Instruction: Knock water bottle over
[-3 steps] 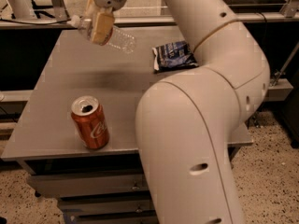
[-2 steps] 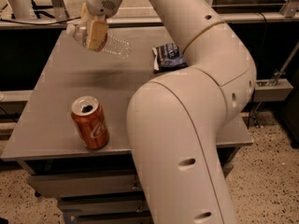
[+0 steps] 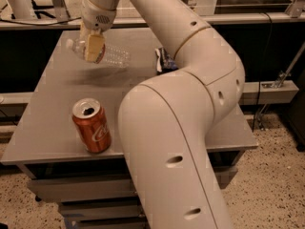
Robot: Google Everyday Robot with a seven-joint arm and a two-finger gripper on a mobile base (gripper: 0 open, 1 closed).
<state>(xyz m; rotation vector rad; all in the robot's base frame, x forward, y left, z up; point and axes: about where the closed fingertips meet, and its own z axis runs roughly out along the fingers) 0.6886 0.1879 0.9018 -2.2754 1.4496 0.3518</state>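
Next, my gripper lets go of the water bottle as I set it on the grey table (image 3: 109, 64), in between the table's back edge and the soda can.
The water bottle (image 3: 112, 56) is clear and ribbed with a white cap (image 3: 70, 44). It lies nearly horizontal, cap to the left, at the back left of the grey table (image 3: 52, 113). My gripper (image 3: 93, 47) comes down from above and is shut on the bottle's middle, with its yellowish fingers (image 3: 94, 46) across the bottle. A shadow lies on the table just in front of the bottle, so the bottle seems to hang slightly above the surface.
An open orange-red soda can (image 3: 91, 125) stands upright near the table's front left. A blue-and-white packet (image 3: 163, 61) lies at the back, partly hidden by my arm (image 3: 181, 128), which covers the table's right half. The floor is speckled.
My gripper and the bottle have moved down and toward the front over the table's back left. The can has not moved.
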